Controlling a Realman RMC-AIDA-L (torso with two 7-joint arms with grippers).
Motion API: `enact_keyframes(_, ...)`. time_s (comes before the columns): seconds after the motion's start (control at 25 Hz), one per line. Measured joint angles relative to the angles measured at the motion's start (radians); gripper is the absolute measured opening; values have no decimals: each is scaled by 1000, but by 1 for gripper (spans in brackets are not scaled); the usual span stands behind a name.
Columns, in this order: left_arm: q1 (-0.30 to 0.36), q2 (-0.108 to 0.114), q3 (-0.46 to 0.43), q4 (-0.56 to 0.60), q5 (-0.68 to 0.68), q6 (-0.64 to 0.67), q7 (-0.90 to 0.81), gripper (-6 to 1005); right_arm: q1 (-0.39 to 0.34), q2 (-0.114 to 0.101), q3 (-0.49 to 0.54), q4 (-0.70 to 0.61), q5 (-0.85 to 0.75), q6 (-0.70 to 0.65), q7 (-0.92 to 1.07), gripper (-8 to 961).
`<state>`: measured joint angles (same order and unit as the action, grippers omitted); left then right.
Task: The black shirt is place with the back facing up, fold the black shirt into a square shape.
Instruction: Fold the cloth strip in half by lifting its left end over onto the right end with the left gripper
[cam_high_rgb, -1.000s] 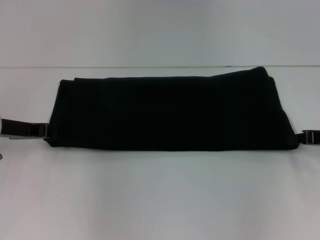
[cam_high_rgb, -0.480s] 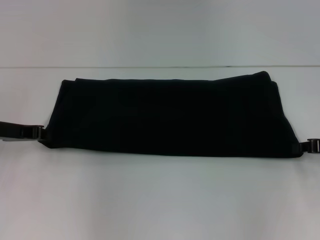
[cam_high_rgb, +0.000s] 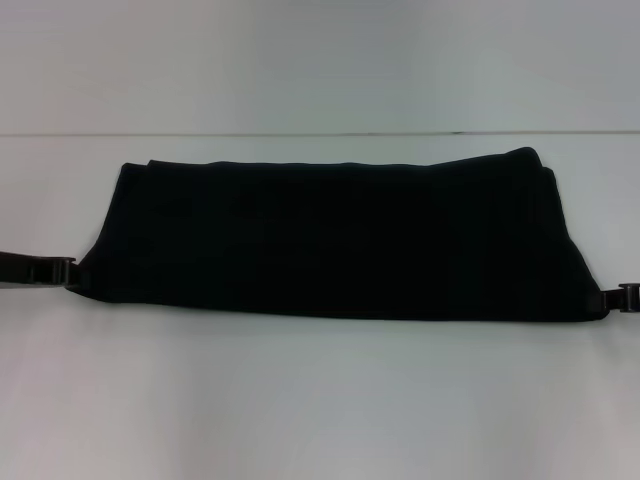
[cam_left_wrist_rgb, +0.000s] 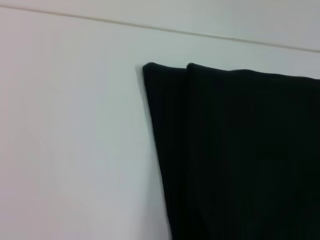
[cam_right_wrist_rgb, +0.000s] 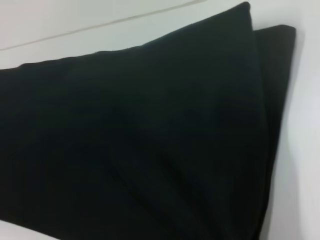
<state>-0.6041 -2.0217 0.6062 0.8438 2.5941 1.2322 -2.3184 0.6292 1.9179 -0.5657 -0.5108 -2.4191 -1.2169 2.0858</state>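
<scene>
The black shirt's far corner on the right gripper's side sticks out past the shirt's far edge, so the right gripper needs to take it while the left gripper pulls the shirt's opposite (cam_high_rgb: 92, 285) near corner.
The black shirt (cam_high_rgb: 340, 235) lies on the white table as a long folded band, plain side up, with no print showing. My left gripper (cam_high_rgb: 72, 272) is at its near left corner and my right gripper (cam_high_rgb: 612, 298) at its near right corner. Both are shut on the fabric, and the near edge is drawn taut between them. The left wrist view shows the shirt's far left corner with two layered edges (cam_left_wrist_rgb: 240, 150). The right wrist view shows the far right end with two stacked folds (cam_right_wrist_rgb: 140, 140).
The white table (cam_high_rgb: 320, 400) stretches in front of the shirt. A thin seam runs across it just behind the shirt, with more white table beyond.
Both grippers have moved toward me and slightly outward. The shirt's near edge has come with them, so the band is now wider front to back.
</scene>
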Motion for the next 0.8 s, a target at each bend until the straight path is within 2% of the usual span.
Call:
enact_keyframes(0.16, -2, 0, 1, 2, 0, 35, 2, 15, 0, 4, 1, -9, 0, -13, 1, 39)
enact_keyframes(0.52, 15, 0, 0, 66, 4, 71, -43, 130, -16, 5, 26, -101, 0, -67, 34, 51)
enact_keyframes(0.6, 27, 0, -1, 96, 13, 69, -64, 179, -29, 3, 49, -158, 1, -101, 42, 276)
enact_keyframes(0.8, 58, 1, -3, 196, 32, 140, -122, 359, -46, -1, 133, -241, 35, -178, 10, 376)
